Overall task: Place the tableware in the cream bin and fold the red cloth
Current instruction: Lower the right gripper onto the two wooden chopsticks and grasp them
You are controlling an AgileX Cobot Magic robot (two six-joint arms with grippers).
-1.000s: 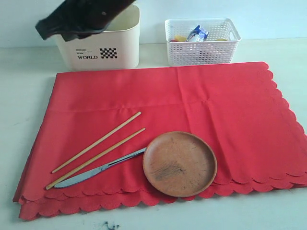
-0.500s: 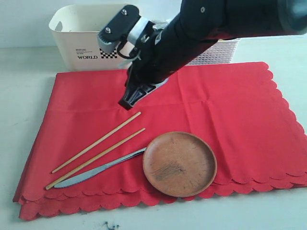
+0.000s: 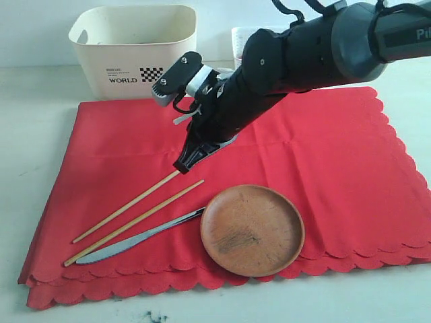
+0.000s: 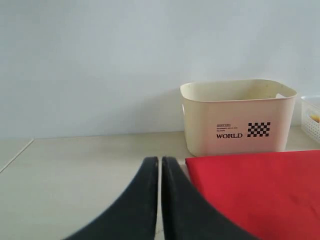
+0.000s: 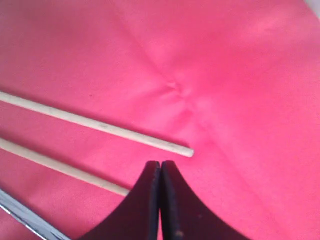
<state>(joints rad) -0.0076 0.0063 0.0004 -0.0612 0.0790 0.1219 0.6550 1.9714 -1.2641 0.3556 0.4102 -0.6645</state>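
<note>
I should open the shut fingers of my right gripper wide, as they hover by the upper chopstick's far end, and then grab both chopsticks together (image 3: 135, 211) around their middles.
The red cloth (image 3: 316, 155) lies spread flat on the table. On it rest two wooden chopsticks (image 3: 128, 205), a silver knife (image 3: 135, 239) and a round brown plate (image 3: 252, 230). My right gripper (image 3: 182, 165) is shut and empty, its tips just above the far end of the upper chopstick (image 5: 100, 126); the second chopstick (image 5: 55, 166) and the knife (image 5: 25, 220) lie close by. The cream bin (image 3: 135, 50) stands behind the cloth's back left corner. My left gripper (image 4: 160, 161) is shut and empty, well above the bare table left of the cloth (image 4: 260, 190), facing the bin (image 4: 237, 115).
A white lattice basket (image 3: 241, 40) stands behind the right arm, mostly hidden; its edge (image 4: 312, 122) shows in the left wrist view. The pale tabletop (image 3: 40, 121) surrounds the cloth. A dark smudge (image 3: 155, 315) marks the table's front edge.
The right arm has swung in from above the bin, across the cloth and down, so its shut tips now sit at the upper chopstick's far end. The tableware has not moved.
</note>
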